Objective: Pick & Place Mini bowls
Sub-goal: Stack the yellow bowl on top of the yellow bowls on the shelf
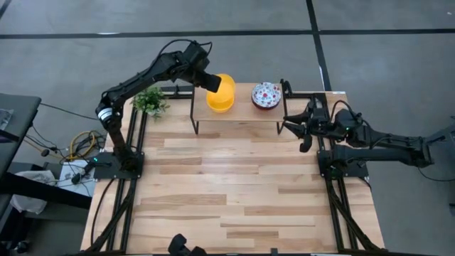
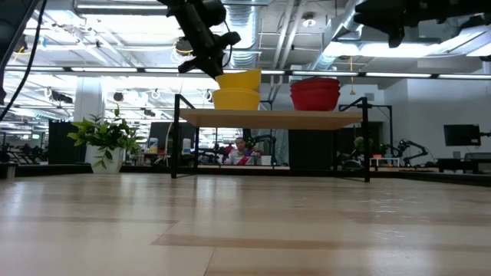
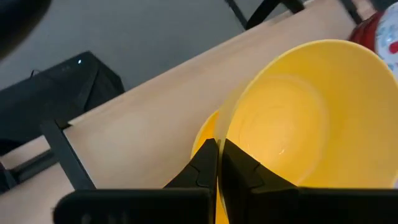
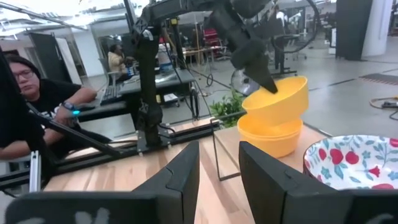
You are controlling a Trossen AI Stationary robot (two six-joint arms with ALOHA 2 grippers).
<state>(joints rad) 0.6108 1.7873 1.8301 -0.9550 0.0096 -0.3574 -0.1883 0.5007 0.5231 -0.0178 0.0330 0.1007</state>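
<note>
Next, my left gripper releases the top yellow bowl inside the lower yellow bowl [image 1: 220, 100] [image 3: 258, 165] on the raised wooden shelf.
A stack of yellow mini bowls [image 1: 221, 93] and a stack of white floral ones [image 1: 266, 94], red on the outside [image 2: 314, 93], stand on a raised wooden shelf [image 1: 242, 112] at the table's far edge. My left gripper [image 3: 219, 163] reaches over the shelf from the left and is shut on the top yellow bowl [image 2: 238, 78]. That bowl sits tilted above the yellow bowl beneath it [image 4: 271, 135]. My right gripper [image 1: 302, 129] waits open and empty by the shelf's right end, above the table. My left gripper pinches the top yellow bowl by its rim [image 3: 221, 134], on the side toward the table's left, one finger [image 3: 244, 169] inside the bowl and one [image 3: 202, 167] outside. The fingers slant down from the upper left. The bowl is tilted; whether it still touches the lower bowl I cannot tell.
The shelf stands on thin black legs [image 1: 193, 114] with open room beneath it. A small potted plant [image 1: 150, 102] sits left of the shelf. The wooden tabletop [image 1: 227, 185] lies bare toward the near edge. A person [image 4: 25, 93] sits beyond the table in the right wrist view.
</note>
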